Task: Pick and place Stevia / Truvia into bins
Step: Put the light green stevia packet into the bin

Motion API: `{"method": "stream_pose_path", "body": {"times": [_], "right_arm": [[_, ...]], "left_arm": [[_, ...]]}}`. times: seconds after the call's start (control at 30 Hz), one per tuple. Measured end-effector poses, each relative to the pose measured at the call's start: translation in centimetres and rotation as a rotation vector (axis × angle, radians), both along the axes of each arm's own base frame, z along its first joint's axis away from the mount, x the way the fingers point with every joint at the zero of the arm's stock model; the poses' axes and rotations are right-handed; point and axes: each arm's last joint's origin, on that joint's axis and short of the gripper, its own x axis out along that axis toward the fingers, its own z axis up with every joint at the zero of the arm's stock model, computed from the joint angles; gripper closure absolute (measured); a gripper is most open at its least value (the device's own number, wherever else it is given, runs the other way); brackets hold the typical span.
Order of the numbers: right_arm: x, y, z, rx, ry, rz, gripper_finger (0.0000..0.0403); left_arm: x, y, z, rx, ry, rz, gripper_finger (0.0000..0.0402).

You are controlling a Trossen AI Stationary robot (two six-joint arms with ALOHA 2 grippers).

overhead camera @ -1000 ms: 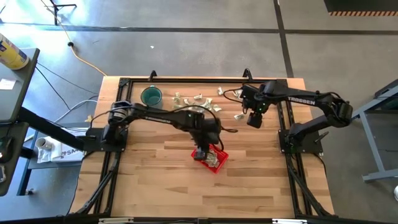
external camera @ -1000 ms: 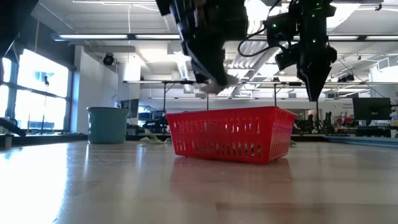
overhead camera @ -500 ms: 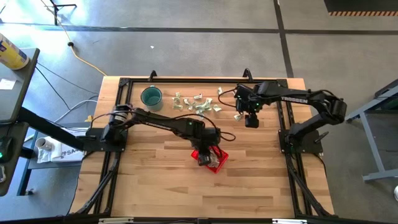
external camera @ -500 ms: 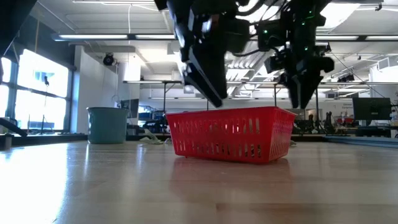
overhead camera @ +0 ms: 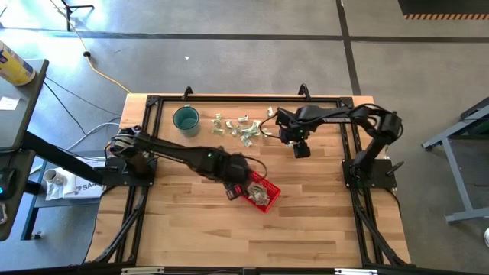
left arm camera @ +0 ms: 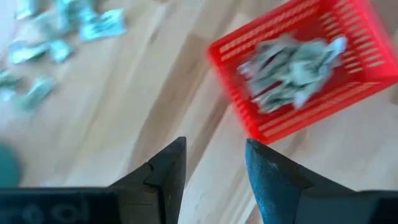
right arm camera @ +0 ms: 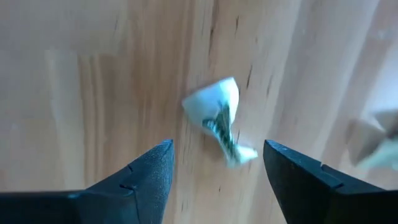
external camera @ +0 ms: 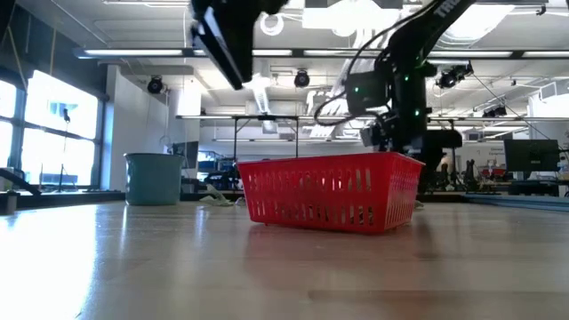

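Observation:
I should close my left gripper on the loose sachet (overhead camera: pixel 218 131) (left arm camera: pixel 36 93) next to the teal cup, the one in that small group that lies closest to the red basket.
The red basket (overhead camera: pixel 260 193) stands on the table with several pale green and white sachets (left arm camera: pixel 289 65) lying in it. More sachets (overhead camera: pixel 241 126) lie loose toward the far edge. My left gripper (left arm camera: pixel 214 149) is open and empty, hovering just left of the basket (left arm camera: pixel 298 74). My right gripper (right arm camera: pixel 216 148) is open, pointing down over a single crumpled sachet (right arm camera: pixel 219 124) that lies on the wood between its fingers; they do not touch it. In the low view the right gripper (external camera: pixel 397 142) is behind the basket (external camera: pixel 331 191).
A round teal cup (overhead camera: pixel 186 118) stands near the far left corner, left of the loose sachets. Black frame rails (overhead camera: pixel 244 98) run along the table's far edge and sides. Bare wood lies on the near side of the basket.
My left gripper has drawn away from above the basket, moving up and toward the table's left. My right gripper has moved left toward the loose sachets and come down close to the table over one sachet.

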Motion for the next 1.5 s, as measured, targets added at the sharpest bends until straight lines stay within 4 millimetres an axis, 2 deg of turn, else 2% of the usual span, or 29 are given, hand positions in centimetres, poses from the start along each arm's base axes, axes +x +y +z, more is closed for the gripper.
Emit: {"method": "stream_pose_path", "body": {"times": [0.2,0.3,0.43,0.67,0.73,0.8,0.87,0.97,1.13,1.27,1.33,1.5], "right_arm": [[0.6,-0.4,-1.4,0.001,0.003,0.011,0.0167],[0.3,-0.8,-1.9,0.019,0.036,-0.004,0.0183],[0.0,-1.3,-2.5,0.053,0.058,-0.028,0.0236],[0.0,-1.2,-2.6,0.079,0.049,-0.111,0.0374],[0.0,-1.0,-2.5,0.110,0.036,-0.168,0.0394],[0.1,-0.6,-2.0,0.145,0.011,-0.233,0.0388],[0.1,0.2,-1.0,0.188,-0.028,-0.284,0.0387],[0.3,1.8,1.4,0.242,-0.127,-0.323,0.0398],[1.1,6.2,4.7,0.456,-0.266,-0.369,0.0388],[3.0,10.0,5.0,0.524,-0.330,-0.361,0.0391],[4.1,11.4,4.9,0.553,-0.381,-0.353,0.0396],[5.6,13.3,4.2,0.607,-0.406,-0.409,0.0393]], "left_arm": [[-1.6,-0.4,0.4,0.044,0.061,0.084,0.0209],[-2.1,-0.2,0.4,0.061,0.100,0.103,0.0209],[-2.7,0.1,0.8,0.099,0.119,0.111,0.0209],[-3.3,0.3,1.3,0.125,0.064,0.081,0.0209],[-3.9,0.8,0.9,0.112,0.016,0.076,0.0209],[-4.6,1.1,0.2,0.068,-0.056,0.076,0.0209],[-5.8,2.0,-0.6,0.029,-0.119,0.084,0.0209],[-7.7,3.1,-1.9,-0.047,-0.237,0.081,0.0209],[-10.6,5.4,-3.4,-0.159,-0.419,0.067,0.0209],[-11.9,7.7,-4.3,-0.173,-0.486,0.087,0.0208],[-12.0,9.0,-4.3,-0.159,-0.490,0.096,0.0208],[-12.1,12.6,-4.6,-0.195,-0.481,0.052,0.0208]]}}
